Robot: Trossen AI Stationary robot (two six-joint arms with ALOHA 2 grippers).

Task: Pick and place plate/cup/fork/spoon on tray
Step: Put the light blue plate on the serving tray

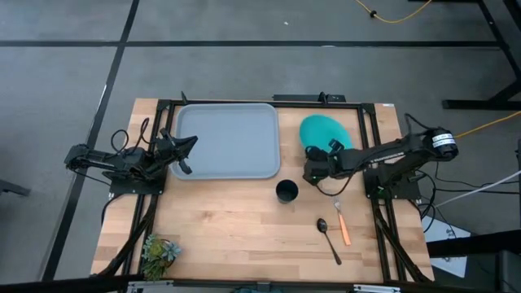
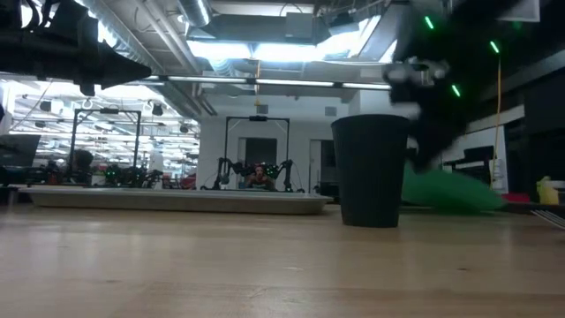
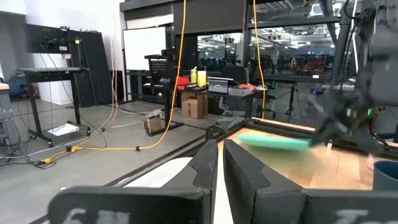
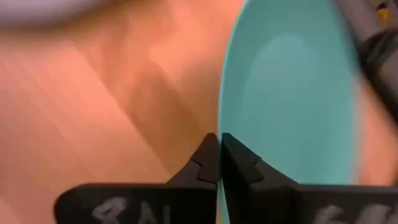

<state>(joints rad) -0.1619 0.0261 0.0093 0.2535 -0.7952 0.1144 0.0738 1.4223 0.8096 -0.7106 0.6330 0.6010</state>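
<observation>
My right gripper will let go of the teal plate on the middle of the grey-blue tray [image 1: 234, 135], a little toward the tray's far edge.
The teal plate [image 1: 324, 130] is at the table's far right, next to the grey-blue tray [image 1: 228, 140]. My right gripper [image 1: 312, 156] is shut on the plate's rim; it also shows in the right wrist view [image 4: 219, 155]. The dark cup [image 1: 286, 191] stands upright on the table near the tray's near right corner. The orange-handled fork [image 1: 343, 222] and the dark spoon [image 1: 329, 238] lie flat on the table at the near right. My left gripper [image 1: 186, 153] is shut and empty above the tray's left edge. My right gripper pinches the plate's rim [image 4: 221, 127] between its two fingers, on the side of the plate toward the tray and the near edge. The fingers come in steeply downward from the near side. In the low view the plate [image 2: 446, 190] is tilted, its held side higher.
A small green plant [image 1: 159, 251] stands at the near left corner. Black frame rails run along the table's left, right and far edges. Bare wood lies between the tray and the near edge.
</observation>
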